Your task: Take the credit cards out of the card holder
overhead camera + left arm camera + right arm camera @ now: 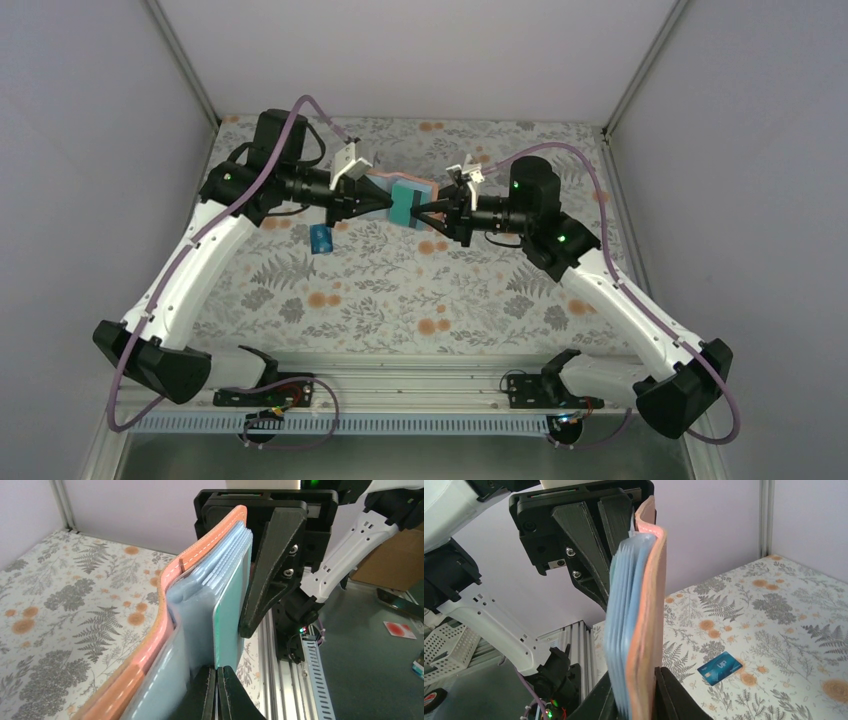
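Note:
The near edge of the teal-green card is all my left gripper's fingers pinch, so next I open, grip the card's flat side [230,625] deeper and then pull.
The card holder [432,189], a salmon-pink cover with pale blue plastic sleeves, hangs in the air between both arms. My right gripper [638,676] is shut on the holder [649,605], one finger on the sleeves and one on the cover. A teal-green card [231,610] sticks out of the sleeves [200,595]. My left gripper [216,671] is shut on that card's near edge. From above, the teal card [404,206] sits between the left gripper [384,205] and the right gripper [421,211]. A blue card [320,238] lies flat on the floral table.
The blue card [719,667] lies on the floral cloth [784,610] below the held holder. A pale card with a red dot [399,629] rests on the dark surface beyond the aluminium rail [295,680]. Walls close in the table on three sides.

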Robot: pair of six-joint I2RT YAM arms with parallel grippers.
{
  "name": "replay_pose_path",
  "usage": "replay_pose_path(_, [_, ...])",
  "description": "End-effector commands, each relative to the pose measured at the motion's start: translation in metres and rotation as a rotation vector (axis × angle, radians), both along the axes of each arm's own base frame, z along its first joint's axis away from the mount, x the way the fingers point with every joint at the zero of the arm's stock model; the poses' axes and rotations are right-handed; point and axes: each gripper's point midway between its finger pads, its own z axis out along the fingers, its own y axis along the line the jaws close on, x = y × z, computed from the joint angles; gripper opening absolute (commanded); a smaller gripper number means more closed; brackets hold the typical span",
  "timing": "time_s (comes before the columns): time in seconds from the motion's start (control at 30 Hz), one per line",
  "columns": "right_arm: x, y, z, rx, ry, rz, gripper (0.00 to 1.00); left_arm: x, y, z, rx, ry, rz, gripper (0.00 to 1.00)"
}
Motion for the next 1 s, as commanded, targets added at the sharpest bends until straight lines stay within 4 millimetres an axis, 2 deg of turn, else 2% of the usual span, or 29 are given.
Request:
replay_pose_path(0.0, [-0.009,0.001,0.017,0.04,-0.077,0.048,0.21,-0.017,0.001,0.013,-0.046,-0.018,-0.06,0.02])
replay_pose_path(0.13, [-0.01,0.001,0.011,0.025,-0.069,0.053,0.25,-0.016,0.002,0.009,-0.041,-0.01,-0.056,0.02])
replay_pose_path(0.23, [-0.013,0.001,0.01,0.027,-0.068,0.071,0.19,-0.014,0.002,0.006,-0.039,0.001,-0.05,0.02])
replay_pose_path(0.33, [-0.013,0.001,0.012,0.022,-0.082,0.068,0.18,-0.009,0.001,0.003,-0.033,0.005,-0.044,0.02])
replay_pose_path(0.43, [-0.011,-0.003,0.011,0.012,-0.094,0.047,0.11,-0.005,0.004,0.001,-0.017,-0.006,-0.018,0.02])
replay_pose_path(0.6, [-0.011,-0.005,0.01,0.0,-0.095,0.05,0.06,0.001,0.01,-0.01,0.013,-0.011,0.014,0.03])
replay_pose_path(0.77, [-0.024,-0.001,0.023,0.041,-0.09,0.141,0.04,-0.001,-0.003,-0.019,0.012,-0.018,-0.021,0.03])
replay_pose_path(0.87, [-0.024,-0.003,0.028,0.046,-0.11,0.126,0.04,0.001,-0.007,-0.021,0.026,-0.022,-0.02,0.14])
replay_pose_path(0.97, [-0.023,-0.003,0.026,0.043,-0.103,0.124,0.04,-0.009,-0.009,-0.014,-0.014,-0.021,-0.077,0.27])
